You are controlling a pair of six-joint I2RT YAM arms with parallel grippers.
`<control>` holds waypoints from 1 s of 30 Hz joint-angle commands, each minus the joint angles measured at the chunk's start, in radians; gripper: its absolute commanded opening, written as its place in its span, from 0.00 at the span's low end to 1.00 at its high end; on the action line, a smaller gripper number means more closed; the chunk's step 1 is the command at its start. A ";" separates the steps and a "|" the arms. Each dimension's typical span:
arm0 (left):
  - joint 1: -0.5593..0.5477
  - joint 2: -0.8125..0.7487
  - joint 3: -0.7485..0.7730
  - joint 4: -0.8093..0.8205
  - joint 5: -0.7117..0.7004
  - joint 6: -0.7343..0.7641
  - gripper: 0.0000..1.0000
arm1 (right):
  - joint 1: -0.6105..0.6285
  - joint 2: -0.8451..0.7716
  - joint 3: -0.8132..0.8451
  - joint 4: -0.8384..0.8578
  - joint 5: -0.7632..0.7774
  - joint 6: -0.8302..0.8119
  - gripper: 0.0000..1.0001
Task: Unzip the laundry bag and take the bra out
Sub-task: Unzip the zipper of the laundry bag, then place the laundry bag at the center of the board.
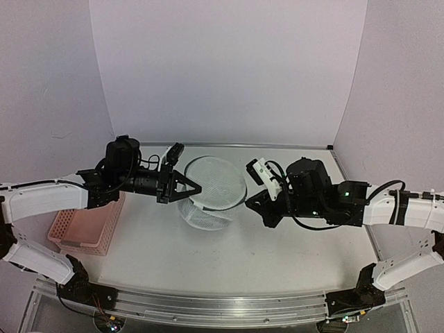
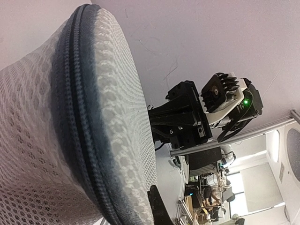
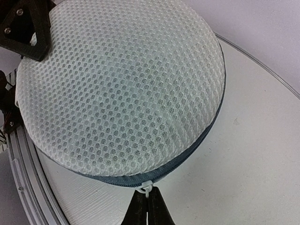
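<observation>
The laundry bag tilts with my left gripper over its lid, so it should open, back off and take the zipped rim [image 1: 199, 205] by the white tab.
The laundry bag [image 1: 211, 189], a white mesh cylinder with a dark zip around its lid, stands tilted at the table's middle. My left gripper [image 1: 194, 188] is shut on its left rim. In the left wrist view one dark finger [image 2: 158, 206] presses against the mesh edge of the laundry bag [image 2: 70, 140], and the other finger is hidden behind it. My right gripper [image 3: 148, 196] is shut on the white zipper pull [image 3: 149, 186] at the near rim of the laundry bag [image 3: 122, 89]. In the top view the right gripper [image 1: 251, 200] sits at the bag's right side. The bra is hidden.
A pink lattice basket [image 1: 87, 225] lies at the left, under the left arm. White walls close the back and sides. The right arm's wrist [image 2: 206, 110] shows beyond the bag in the left wrist view. A metal rail [image 1: 208, 305] runs along the near edge.
</observation>
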 commanded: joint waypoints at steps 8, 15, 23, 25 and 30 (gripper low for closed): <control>0.005 0.151 0.126 -0.045 0.028 0.106 0.00 | 0.011 -0.025 -0.092 0.081 -0.100 0.037 0.00; 0.025 0.279 0.173 -0.070 0.021 0.125 0.04 | 0.033 0.000 -0.137 0.103 -0.034 0.098 0.00; 0.063 0.394 0.179 -0.095 0.041 0.150 0.10 | 0.062 0.079 -0.159 0.123 0.076 0.184 0.00; 0.072 0.409 0.179 -0.119 0.037 0.162 0.15 | 0.067 0.105 -0.156 0.126 0.088 0.210 0.00; 0.108 0.391 0.170 -0.208 -0.001 0.190 0.35 | 0.082 0.154 -0.135 0.129 0.116 0.272 0.00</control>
